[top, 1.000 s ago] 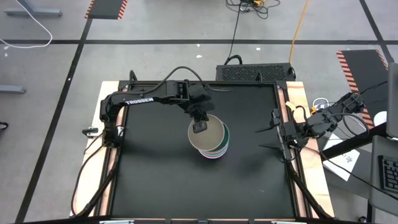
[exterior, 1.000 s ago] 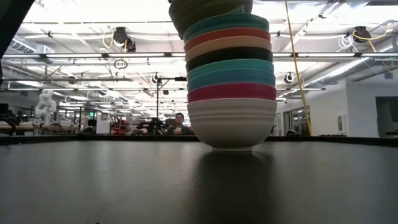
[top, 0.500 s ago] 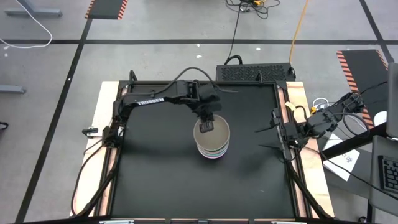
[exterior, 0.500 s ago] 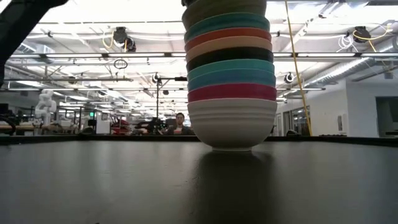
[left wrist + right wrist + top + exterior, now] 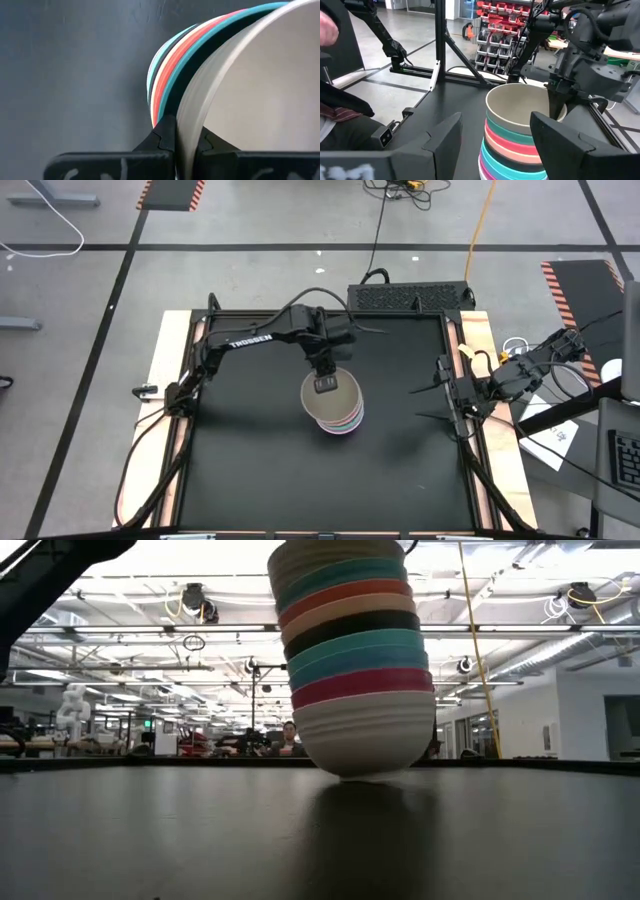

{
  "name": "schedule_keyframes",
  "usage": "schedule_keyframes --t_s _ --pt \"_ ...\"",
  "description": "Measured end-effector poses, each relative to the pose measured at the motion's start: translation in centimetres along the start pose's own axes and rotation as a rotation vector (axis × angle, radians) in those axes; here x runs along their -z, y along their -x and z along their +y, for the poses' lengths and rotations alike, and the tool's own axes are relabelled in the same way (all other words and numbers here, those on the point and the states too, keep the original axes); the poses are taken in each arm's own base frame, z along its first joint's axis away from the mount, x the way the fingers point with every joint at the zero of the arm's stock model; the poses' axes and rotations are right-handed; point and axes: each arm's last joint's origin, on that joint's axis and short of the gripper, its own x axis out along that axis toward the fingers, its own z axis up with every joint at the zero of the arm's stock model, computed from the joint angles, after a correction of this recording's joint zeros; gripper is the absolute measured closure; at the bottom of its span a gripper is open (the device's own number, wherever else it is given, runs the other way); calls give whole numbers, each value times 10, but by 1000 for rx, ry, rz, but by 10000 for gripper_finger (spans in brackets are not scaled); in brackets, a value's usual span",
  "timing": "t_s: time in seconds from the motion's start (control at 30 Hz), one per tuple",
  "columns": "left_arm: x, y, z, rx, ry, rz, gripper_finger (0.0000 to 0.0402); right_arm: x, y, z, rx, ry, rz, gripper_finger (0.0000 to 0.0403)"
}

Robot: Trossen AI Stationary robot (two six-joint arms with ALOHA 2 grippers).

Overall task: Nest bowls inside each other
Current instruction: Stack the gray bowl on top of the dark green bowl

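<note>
Next, my left gripper releases the olive-grey bowl, nested inside the teal bowl on top of the stack [image 5: 340, 404].
The bowls stand nested in one stack [image 5: 335, 408] at the middle of the black table; in the low view the stack [image 5: 355, 660] leans over, with a white bowl [image 5: 365, 735] at the bottom. The top bowl is olive-grey [image 5: 520, 107]. My left gripper [image 5: 325, 385] is above the stack and shut on that bowl's rim. My right gripper [image 5: 440, 392] stands open at the table's right edge, away from the stack, with nothing between its fingers. My left gripper pinches the olive-grey bowl's rim [image 5: 186, 120] at its far side, one finger [image 5: 212, 144] inside the bowl and one finger [image 5: 164, 135] outside, against the teal bowl below. The fingers come steeply from above. The bowl sits in the stack, which tilts on the white bowl's base [image 5: 362, 772].
Bare black tabletop [image 5: 250, 460] lies all around the stack. A dark box [image 5: 410, 296] sits beyond the far edge. Racks, red bins and a person's sleeve [image 5: 340, 112] show in the room beyond the table.
My left gripper has sunk with the olive-grey bowl, which was tilted above the stack and now sits nested in it. The gripper then went a little toward the table's left edge, and the whole stack has tipped that way, its top leaning left.
</note>
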Motion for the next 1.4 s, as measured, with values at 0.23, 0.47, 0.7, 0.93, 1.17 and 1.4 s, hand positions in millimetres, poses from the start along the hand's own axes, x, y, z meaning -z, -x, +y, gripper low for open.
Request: schedule_keyframes --t_s 0.23,0.47,0.7,0.93,1.17,1.4 --pt "-4 -2 -10 7 -55 -38 395 0 0 0 0 1 1 177" --pt "-11 -3 -19 21 -94 -113 395 0 0 0 0 4 1 177" --pt "-13 -2 -18 21 -100 -129 395 0 0 0 0 4 1 177" --pt "-11 -3 -18 8 -105 -117 368 0 0 0 0 3 1 177" --pt "-11 -3 -19 7 -113 -113 354 0 0 0 0 3 1 177" --pt "-21 -2 -25 29 -172 -222 300 3 0 0 0 -8 31 177"
